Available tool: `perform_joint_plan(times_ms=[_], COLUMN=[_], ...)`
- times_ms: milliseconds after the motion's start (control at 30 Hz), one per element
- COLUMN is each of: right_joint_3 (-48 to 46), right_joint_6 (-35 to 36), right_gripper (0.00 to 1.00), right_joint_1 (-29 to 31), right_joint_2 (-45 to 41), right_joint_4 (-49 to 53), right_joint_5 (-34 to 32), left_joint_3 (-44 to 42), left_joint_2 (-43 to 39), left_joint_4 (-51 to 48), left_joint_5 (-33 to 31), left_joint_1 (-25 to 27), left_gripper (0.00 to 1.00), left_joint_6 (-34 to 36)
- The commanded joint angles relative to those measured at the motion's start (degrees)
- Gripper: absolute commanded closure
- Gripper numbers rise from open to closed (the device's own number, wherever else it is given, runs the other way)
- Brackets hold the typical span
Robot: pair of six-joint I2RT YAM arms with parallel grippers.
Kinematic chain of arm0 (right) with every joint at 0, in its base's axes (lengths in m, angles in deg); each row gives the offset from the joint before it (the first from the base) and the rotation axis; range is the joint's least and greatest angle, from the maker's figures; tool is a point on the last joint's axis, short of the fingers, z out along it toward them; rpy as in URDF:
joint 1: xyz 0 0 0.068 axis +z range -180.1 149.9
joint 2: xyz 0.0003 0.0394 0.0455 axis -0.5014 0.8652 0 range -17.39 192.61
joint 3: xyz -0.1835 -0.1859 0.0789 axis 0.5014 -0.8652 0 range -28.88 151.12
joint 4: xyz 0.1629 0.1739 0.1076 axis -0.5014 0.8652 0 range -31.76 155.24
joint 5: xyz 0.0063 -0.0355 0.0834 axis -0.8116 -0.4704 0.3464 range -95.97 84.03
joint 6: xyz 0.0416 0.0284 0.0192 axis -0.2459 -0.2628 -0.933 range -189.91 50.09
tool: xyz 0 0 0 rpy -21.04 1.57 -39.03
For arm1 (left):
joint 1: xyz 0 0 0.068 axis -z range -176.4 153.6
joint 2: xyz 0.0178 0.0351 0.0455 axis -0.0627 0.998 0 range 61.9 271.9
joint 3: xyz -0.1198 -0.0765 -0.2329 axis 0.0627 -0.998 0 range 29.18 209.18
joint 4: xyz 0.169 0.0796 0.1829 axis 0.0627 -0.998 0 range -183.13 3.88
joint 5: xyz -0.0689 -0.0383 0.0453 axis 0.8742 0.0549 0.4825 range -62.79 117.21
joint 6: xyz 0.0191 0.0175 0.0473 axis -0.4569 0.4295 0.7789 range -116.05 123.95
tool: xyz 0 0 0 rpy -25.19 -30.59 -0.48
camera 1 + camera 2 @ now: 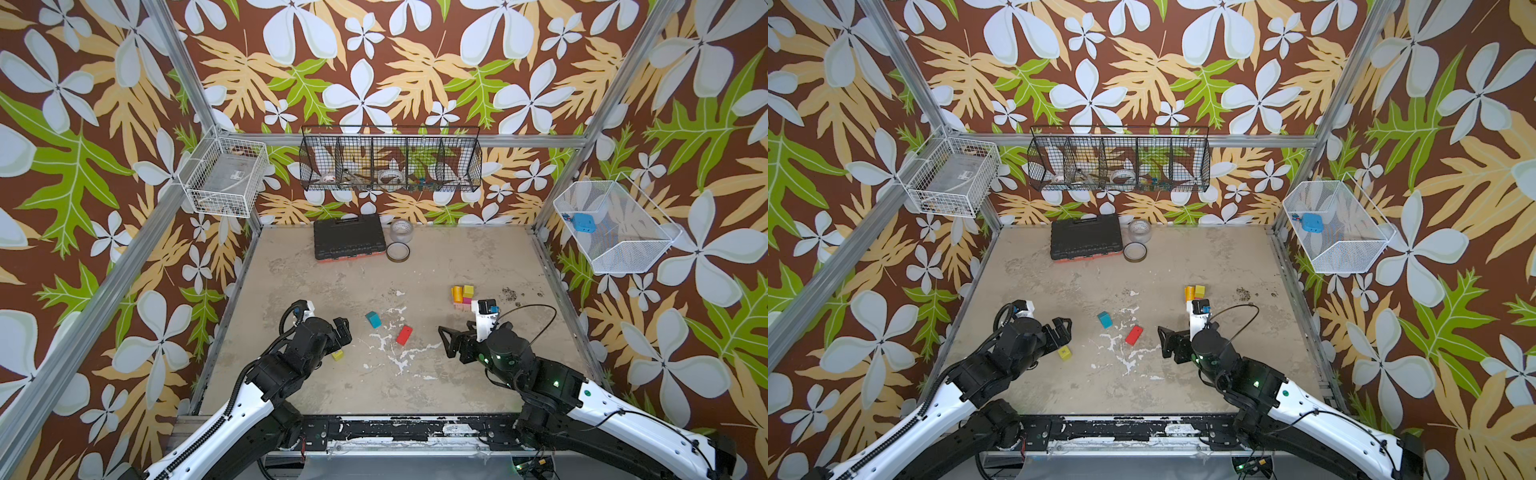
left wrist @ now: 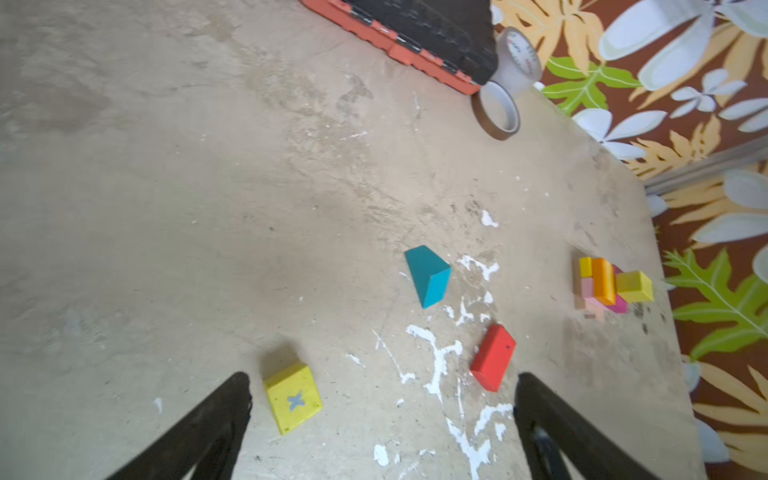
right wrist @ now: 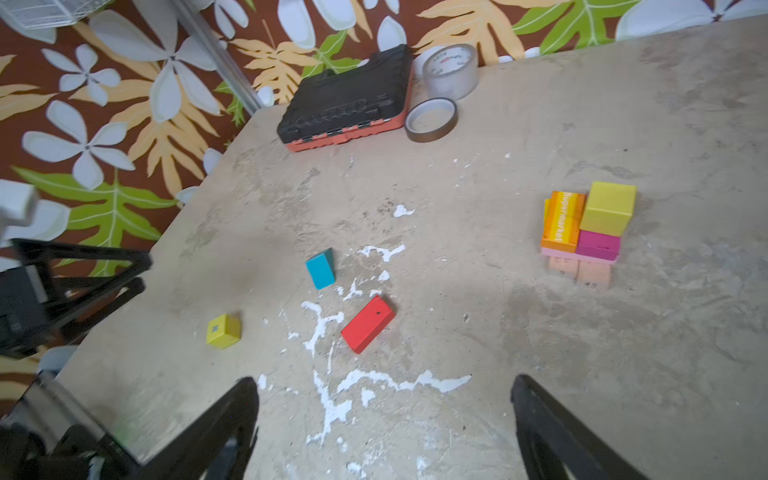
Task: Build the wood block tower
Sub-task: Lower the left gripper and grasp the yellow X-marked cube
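My left gripper is to close next on the opposite sides of the yellow cube point(image 1: 336, 354) point(image 2: 293, 397), with the cube's grey cross between its fingers.
The wood block tower point(image 3: 586, 232) stands at the right: tan blocks below, a pink plank, then orange, magenta and yellow blocks. In the top right view my right arm partly covers the tower point(image 1: 458, 295). Loose wood blocks lie mid-table: a teal wedge point(image 1: 373, 319), a red block point(image 1: 404, 335) and a yellow cube point(image 2: 294, 397) with a grey cross. My left gripper point(image 2: 382, 378) is open and empty well above the yellow cube. My right gripper point(image 3: 384, 380) hangs open and empty near the red block point(image 3: 368, 323), left of the tower.
A black tool case point(image 1: 347, 239) with an orange base lies at the back, with a clear tape roll point(image 1: 401, 230) and a brown tape ring point(image 1: 398, 252) beside it. Wire baskets point(image 1: 390, 160) hang on the walls. White paint patches point(image 3: 332, 399) mark the tabletop.
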Motion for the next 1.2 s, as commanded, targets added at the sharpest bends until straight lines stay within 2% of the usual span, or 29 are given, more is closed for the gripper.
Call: perform_joint_plan(times_ms=[0, 33, 200, 367, 533, 733, 1033, 1167], right_joint_3=[2.26, 1.76, -7.79, -6.11, -8.69, -9.33, -11.49, -11.48], right_joint_6=[4.82, 3.6, 4.54, 3.6, 3.33, 2.5, 0.79, 0.8], right_gripper=[0.04, 0.0, 0.0, 0.0, 0.0, 0.0, 0.0, 0.0], right_joint_1=[-0.04, 0.11, -0.03, -0.21, -0.21, -0.21, -0.21, -0.21], right_joint_2=[0.03, -0.05, 0.17, 3.82, -0.16, -3.7, -4.9, -4.64], right_joint_4=[8.76, 9.84, -0.41, -0.33, -2.17, 0.45, 1.12, 1.12], right_joint_5=[-2.42, -5.56, -6.15, -4.43, -1.73, -2.88, -1.17, -1.12], left_joint_3=[-1.11, -1.41, -4.43, -8.72, -11.5, -11.4, -12.82, -11.6], left_joint_2=[0.41, 0.74, 2.63, 3.96, 4.65, 9.97, 9.32, 10.29], left_joint_4=[-0.47, -1.04, 0.47, 2.38, 6.52, 8.64, 8.82, 7.33], left_joint_5=[-8.2, -9.25, -8.24, -6.43, -3.53, 1.57, 3.84, 1.42], left_joint_1=[-0.09, -0.09, -0.08, -0.09, -0.09, 0.0, 1.14, 3.71], left_gripper=[0.0, 0.0, 0.0, 0.0, 0.0, 0.15, 0.18, 0.22], left_joint_6=[-4.98, -5.5, -5.59, -8.13, -6.14, -6.13, -7.39, -8.86])
